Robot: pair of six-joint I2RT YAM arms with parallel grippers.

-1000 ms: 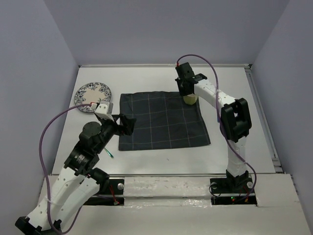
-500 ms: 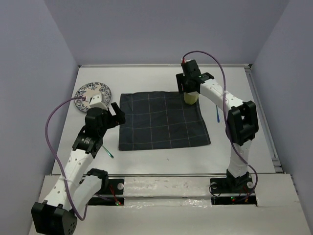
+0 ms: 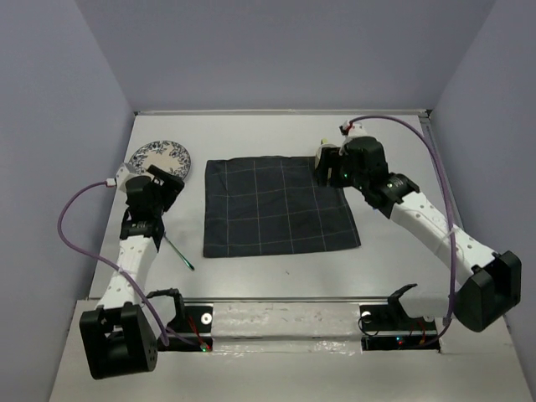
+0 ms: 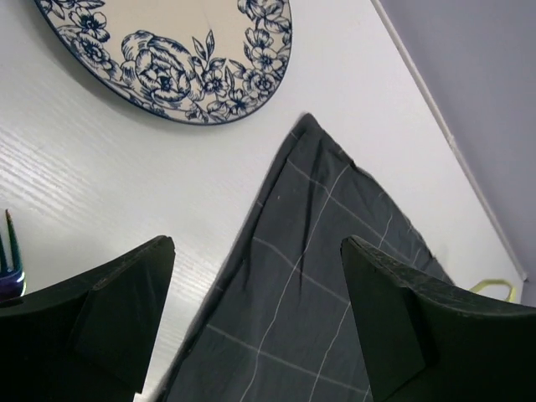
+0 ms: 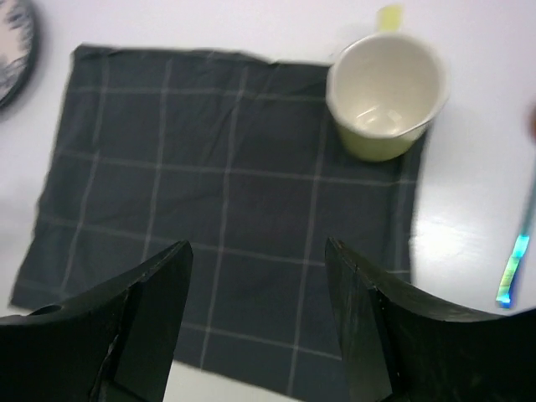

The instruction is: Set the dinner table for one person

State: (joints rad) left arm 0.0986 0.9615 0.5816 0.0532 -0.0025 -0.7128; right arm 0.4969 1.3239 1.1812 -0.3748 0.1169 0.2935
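The robot's left gripper will next move to the blue floral plate's near rim (image 3: 149,175) (image 4: 99,79), on the side toward the green-handled fork, and close there.
The dinner table (image 3: 276,134) is a white tabletop with a dark navy grid cloth (image 3: 276,205) laid at its middle. A pale yellow-green mug (image 5: 385,96) stands upright and empty on the cloth's far right corner. My right gripper (image 5: 255,318) hovers open over the cloth, short of the mug, holding nothing. In the top view the right gripper (image 3: 328,167) mostly covers the mug (image 3: 322,153). A blue floral plate (image 3: 159,157) lies far left. My left gripper (image 3: 167,182) is open and empty beside the plate (image 4: 167,50), its jaws at the plate's near edge, left of the cloth (image 4: 318,276).
A thin green-handled fork (image 3: 178,251) lies on the table left of the cloth, near my left arm. A bluish utensil (image 5: 517,251) lies on the table right of the cloth. Lavender walls bound the table on three sides.
My right gripper opened, let go of the mug and drew back toward the near right. My left arm swung left toward the plate.
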